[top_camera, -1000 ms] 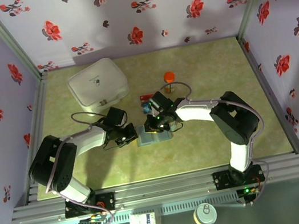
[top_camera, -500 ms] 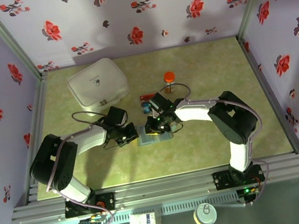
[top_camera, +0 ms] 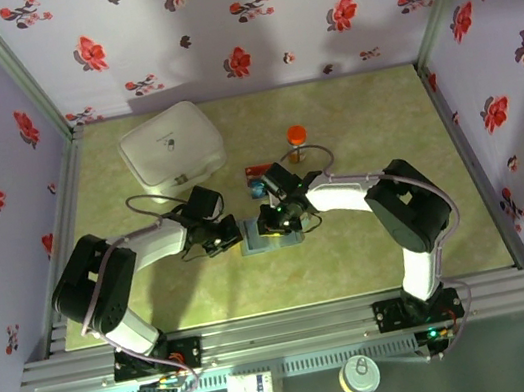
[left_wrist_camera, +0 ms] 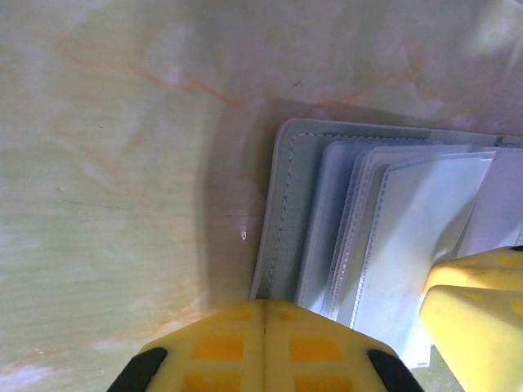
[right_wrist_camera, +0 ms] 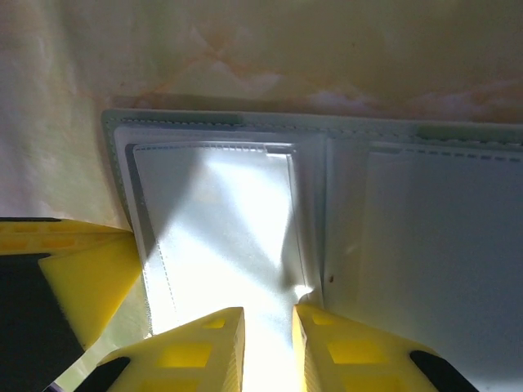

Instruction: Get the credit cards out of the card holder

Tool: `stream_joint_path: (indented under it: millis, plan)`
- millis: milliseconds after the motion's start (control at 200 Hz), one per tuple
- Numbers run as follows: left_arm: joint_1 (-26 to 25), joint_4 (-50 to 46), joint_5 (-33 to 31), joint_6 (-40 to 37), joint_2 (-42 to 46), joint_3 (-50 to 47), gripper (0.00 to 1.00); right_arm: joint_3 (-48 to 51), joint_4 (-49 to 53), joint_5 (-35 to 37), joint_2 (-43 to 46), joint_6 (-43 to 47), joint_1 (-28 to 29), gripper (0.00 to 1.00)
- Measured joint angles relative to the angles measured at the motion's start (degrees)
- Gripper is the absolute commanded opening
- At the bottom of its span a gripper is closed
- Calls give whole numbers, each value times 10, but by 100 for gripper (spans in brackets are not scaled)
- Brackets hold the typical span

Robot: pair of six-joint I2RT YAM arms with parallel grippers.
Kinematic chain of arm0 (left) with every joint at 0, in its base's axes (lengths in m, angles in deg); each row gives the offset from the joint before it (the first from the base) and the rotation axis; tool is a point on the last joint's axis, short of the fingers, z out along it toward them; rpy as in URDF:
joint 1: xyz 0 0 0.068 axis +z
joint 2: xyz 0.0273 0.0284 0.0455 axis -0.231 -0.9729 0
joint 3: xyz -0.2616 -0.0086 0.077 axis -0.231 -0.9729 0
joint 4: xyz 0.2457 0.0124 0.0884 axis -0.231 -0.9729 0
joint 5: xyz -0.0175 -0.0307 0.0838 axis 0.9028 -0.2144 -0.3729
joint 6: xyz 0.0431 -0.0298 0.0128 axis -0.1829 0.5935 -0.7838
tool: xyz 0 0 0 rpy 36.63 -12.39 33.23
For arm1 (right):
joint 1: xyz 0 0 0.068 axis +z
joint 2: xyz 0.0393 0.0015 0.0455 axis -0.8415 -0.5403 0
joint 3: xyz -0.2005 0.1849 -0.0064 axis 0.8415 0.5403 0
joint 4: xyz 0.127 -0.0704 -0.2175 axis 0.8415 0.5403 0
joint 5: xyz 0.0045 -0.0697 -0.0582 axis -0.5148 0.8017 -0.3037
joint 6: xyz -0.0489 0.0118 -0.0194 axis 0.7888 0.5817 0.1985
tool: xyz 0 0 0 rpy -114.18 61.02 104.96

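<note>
The top clear page is empty and covers the pages under it, so I will take the top page's free edge [left_wrist_camera: 374, 229] with my left gripper and flip that page over.
The card holder [top_camera: 272, 240] lies open on the table, grey-blue with clear pockets [right_wrist_camera: 221, 220]. My left gripper [left_wrist_camera: 265, 314] is shut, and its tips press on the holder's left edge [left_wrist_camera: 286, 212]. My right gripper [right_wrist_camera: 268, 327] rests on the left panel's pocket with its jaws a narrow gap apart. Only the glaring pocket surface shows between them. One right finger [left_wrist_camera: 478, 318] reaches into the left wrist view, and a left finger [right_wrist_camera: 82, 273] shows in the right wrist view. Two credit cards lie on the table behind the right gripper: a red one [top_camera: 257, 168] and a blue-teal one [top_camera: 257, 188].
A big white lidded case [top_camera: 173, 149] stands at the back left. An orange-capped bottle [top_camera: 296, 135] stands behind the cards. Flowered walls close the table [top_camera: 383, 246] in on three sides.
My right gripper has shifted slightly over the card holder. The left arm and the holder have stayed put.
</note>
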Motion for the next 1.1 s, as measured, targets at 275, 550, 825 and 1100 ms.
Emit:
stream_joint_path:
  millis: [275,550,825,1100]
  plan:
    - [0,-2,0,0,0,2,1,2,1,1,1,4,-7,22]
    - [0,-10,-1,0,0,7,1,23,-21,-19,3,4,-23,20]
    - [0,-28,-3,1,17,38,9,54,-64,-50,10,4,-38,18]
    - [-16,-13,8,19,27,52,22,73,-97,-77,10,3,-50,17]
